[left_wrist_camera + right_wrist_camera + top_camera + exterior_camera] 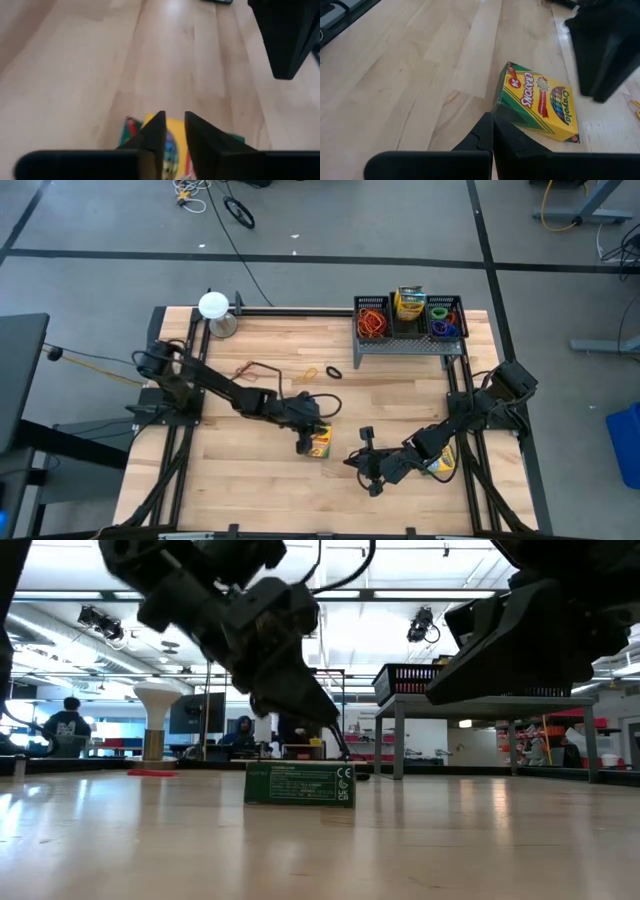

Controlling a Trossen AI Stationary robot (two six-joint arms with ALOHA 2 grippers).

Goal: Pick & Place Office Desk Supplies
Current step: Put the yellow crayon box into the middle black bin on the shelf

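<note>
The crayon box's yellow top is wider than the finger gap of my left gripper, so I should close the fingers at the edge of the box's far end (175, 123) and tip the box upright.
A yellow-and-green crayon box (319, 443) lies flat on the table near its middle; it also shows in the low view (300, 784) and the right wrist view (540, 102). My left gripper (304, 439) hovers over this box (175, 145), fingers pointing down and a narrow gap apart. My right gripper (372, 470) is shut and empty (492, 127), to the right of the box and low over the table. A second crayon box (441, 461) lies partly under my right arm. Loose rubber bands, black (333, 371) and orange (308, 374), lie farther back. My left gripper stands over the crayon box's yellow top face (174, 137) from above. I cannot tell whether its fingertips touch it; the box lies flat on the table.
A black wire-mesh rack (408, 320) at the far right holds rubber bands and a crayon box. A white round-topped object (213, 307) stands at the far left. Bare wood lies along the near edge and at the left.
</note>
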